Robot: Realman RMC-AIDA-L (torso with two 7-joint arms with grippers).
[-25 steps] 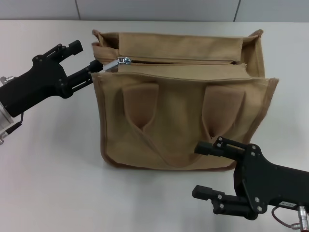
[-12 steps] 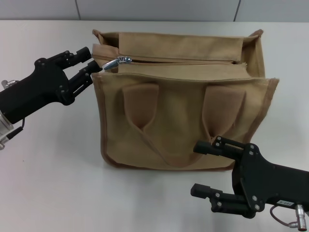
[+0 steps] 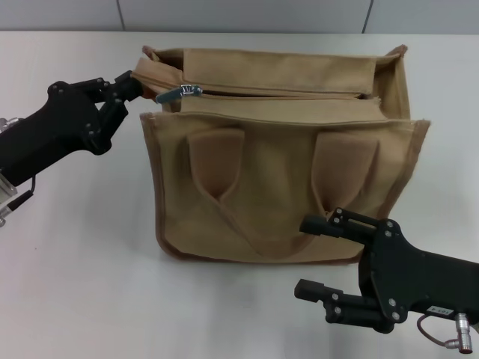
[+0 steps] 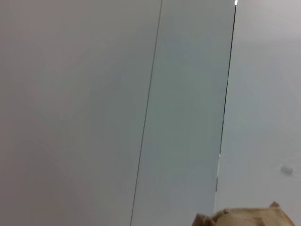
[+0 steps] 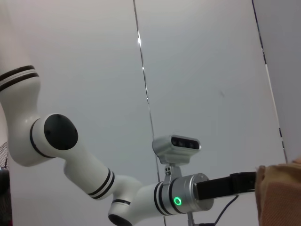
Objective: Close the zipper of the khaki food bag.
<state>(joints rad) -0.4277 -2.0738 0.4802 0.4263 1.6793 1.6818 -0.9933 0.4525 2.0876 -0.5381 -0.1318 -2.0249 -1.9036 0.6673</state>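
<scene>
The left gripper's fingers pinch just the outer edge of the fabric end, so the robot should open them and take the fabric [image 3: 162, 78] beside the pull tab deeper before lifting.
The khaki food bag [image 3: 277, 187] stands mid-table, one loop handle facing me. The zipper [image 3: 284, 94] runs along the top panel, and its silver pull tab [image 3: 179, 92] lies at the left end. My left gripper [image 3: 127, 88] is at the bag's top left corner, fingers shut on the fabric end just left of the pull tab. My right gripper [image 3: 303, 258] hangs open in front of the bag's lower right corner, holding nothing. The left wrist view shows only a sliver of the bag [image 4: 244, 217]. In the right wrist view a bag edge [image 5: 282, 193] shows, with the left gripper [image 5: 251, 181] reaching it.
The white table [image 3: 75, 269] spreads around the bag, with a grey panelled wall [image 3: 247, 15] behind it. The left arm [image 3: 45, 142] reaches in from the left edge, and the right arm [image 3: 419, 284] fills the lower right corner.
The left gripper's fingers went from spread beside the bag's left end to shut on it, and that corner lifted slightly. The pull tab tilted. The right gripper barely moved.
</scene>
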